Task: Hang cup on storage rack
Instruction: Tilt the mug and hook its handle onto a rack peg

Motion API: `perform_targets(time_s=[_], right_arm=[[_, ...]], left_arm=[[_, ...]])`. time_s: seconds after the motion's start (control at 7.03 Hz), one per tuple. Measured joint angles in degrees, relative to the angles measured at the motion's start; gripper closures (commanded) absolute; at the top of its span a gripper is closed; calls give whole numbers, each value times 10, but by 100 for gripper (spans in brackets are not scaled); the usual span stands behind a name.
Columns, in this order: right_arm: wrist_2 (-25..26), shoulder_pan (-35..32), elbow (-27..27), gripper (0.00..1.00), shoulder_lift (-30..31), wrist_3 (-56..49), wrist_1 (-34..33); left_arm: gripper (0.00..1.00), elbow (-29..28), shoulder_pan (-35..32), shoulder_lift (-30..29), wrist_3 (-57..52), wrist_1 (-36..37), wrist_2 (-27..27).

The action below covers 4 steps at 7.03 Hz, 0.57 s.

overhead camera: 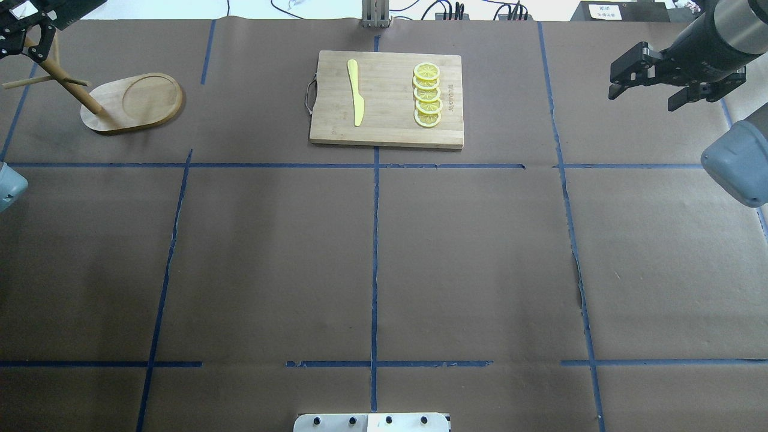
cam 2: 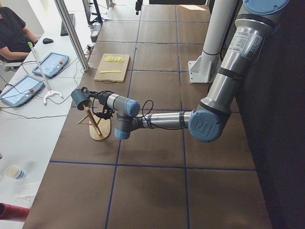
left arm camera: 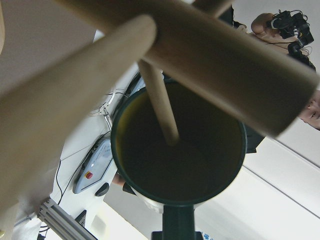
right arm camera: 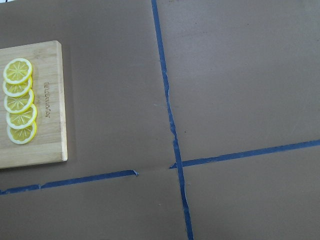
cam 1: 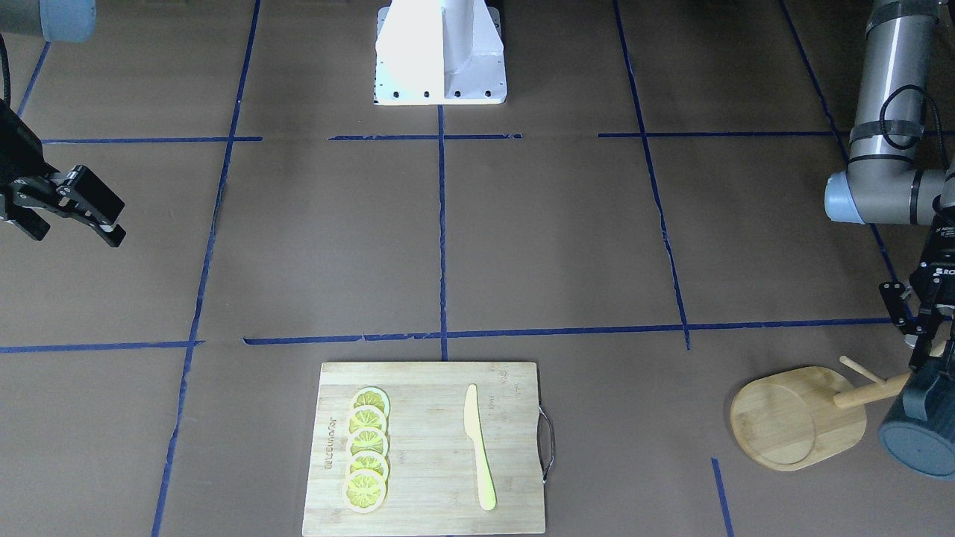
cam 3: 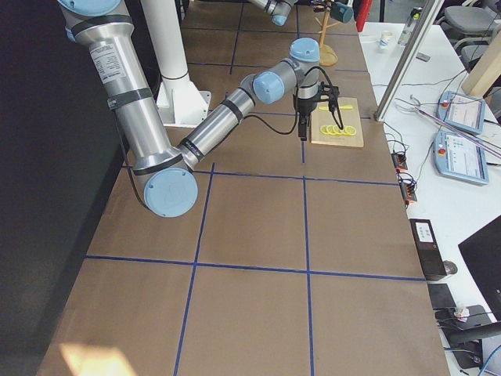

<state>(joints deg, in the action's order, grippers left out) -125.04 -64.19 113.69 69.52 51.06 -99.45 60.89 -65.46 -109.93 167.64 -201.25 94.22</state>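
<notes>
The cup will leave my left gripper on a peg (cam 1: 922, 402) near the top of the storage rack's post.
The cup (cam 1: 921, 429) is dark blue-grey and hangs at the view's right edge, beside the top of the storage rack's post (cam 1: 869, 391). The rack (cam 1: 791, 429) is light wood with an oval base, a post and thin pegs. My left gripper (cam 1: 924, 356) is shut on the cup's handle from the side. In the left wrist view I look into the cup's dark mouth (left arm camera: 177, 150), and a peg (left arm camera: 160, 107) points into it below the thick post (left arm camera: 210, 55). My right gripper (cam 1: 74, 227) is open and empty, hovering far from the rack; it also shows in the overhead view (overhead camera: 651, 90).
A wooden cutting board (cam 1: 433, 388) with several lemon slices (cam 1: 367, 447) and a yellow knife (cam 1: 477, 447) lies at mid-table. The white robot base (cam 1: 440, 52) stands at the back. An operator's desk with tablets (cam 2: 47, 64) borders the table near the rack.
</notes>
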Motion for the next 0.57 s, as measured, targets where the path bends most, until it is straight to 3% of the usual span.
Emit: perform_targets(time_s=[0.57], right_arm=[[8, 1, 1, 0, 0, 0, 0]], left_arm=[[99, -17, 1, 11, 65, -52, 0]])
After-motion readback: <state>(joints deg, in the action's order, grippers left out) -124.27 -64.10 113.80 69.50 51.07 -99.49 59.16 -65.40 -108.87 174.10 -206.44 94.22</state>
